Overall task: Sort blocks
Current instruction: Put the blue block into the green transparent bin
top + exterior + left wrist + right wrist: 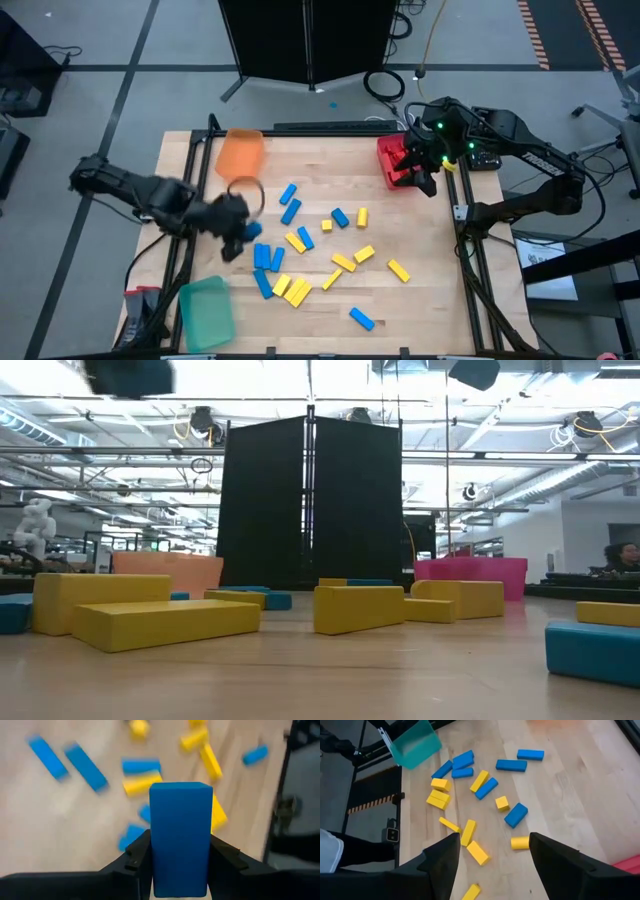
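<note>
The robot's left gripper needs to set the blue block, now held over the wooden table, down on the bottom of the green tray (210, 310).
Several blue and yellow blocks (300, 262) lie scattered flat on the wooden table (420, 300). My left gripper (240, 232) hovers over the table's left part, shut on one blue block (180, 835). Over the red tray (390, 160) at the far right corner, my right gripper (492, 860) stands open with nothing between its fingers. Through its gap the scattered blocks (480, 785) show on the table. My left gripper pinches the blue block by its two long sides (156, 865) between the two fingers (132, 860). The block lies along the fingers, and its free end (180, 790) sticks out past them. The fingers slant down from the table's left. The block is lifted clear of the table.
An orange tray (240, 152) stands at the far left corner, and a green tray (205, 312) at the near left corner. Bare wood shows along the table's near right part. A black screen (310, 500) stands beyond the far edge.
</note>
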`<move>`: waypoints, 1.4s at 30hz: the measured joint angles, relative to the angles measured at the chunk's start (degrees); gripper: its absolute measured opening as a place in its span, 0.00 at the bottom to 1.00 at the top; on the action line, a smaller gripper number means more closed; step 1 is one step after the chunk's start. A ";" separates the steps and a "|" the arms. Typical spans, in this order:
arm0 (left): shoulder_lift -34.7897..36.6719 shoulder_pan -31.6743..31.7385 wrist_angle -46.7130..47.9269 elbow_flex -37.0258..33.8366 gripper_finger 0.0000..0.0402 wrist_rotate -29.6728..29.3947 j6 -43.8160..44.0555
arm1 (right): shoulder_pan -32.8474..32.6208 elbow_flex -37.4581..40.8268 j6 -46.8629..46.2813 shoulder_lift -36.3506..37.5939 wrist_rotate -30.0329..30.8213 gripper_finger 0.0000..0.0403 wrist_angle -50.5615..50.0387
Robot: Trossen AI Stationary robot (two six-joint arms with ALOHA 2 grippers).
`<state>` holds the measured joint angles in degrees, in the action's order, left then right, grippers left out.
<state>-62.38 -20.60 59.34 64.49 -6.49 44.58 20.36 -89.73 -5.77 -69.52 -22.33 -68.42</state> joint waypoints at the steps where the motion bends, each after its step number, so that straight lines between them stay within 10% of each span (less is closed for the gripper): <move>1: -1.08 -2.57 0.79 0.00 0.33 0.32 2.80 | 0.00 0.00 0.35 0.00 0.00 0.58 0.02; 23: -14.23 -35.43 4.35 -0.07 0.33 3.02 72.57 | 0.00 0.00 0.47 -0.01 0.00 0.58 0.04; 35: -21.23 -44.22 6.33 -0.07 0.33 5.77 81.07 | 0.00 0.00 0.93 -0.02 0.00 0.58 0.15; 42: -24.77 -44.03 8.94 -0.11 0.33 6.44 71.92 | 0.01 0.00 0.93 -0.02 0.01 0.58 0.99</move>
<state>-87.15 -64.63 68.28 64.38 -0.05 116.49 20.37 -89.73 -4.84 -69.54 -22.32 -67.43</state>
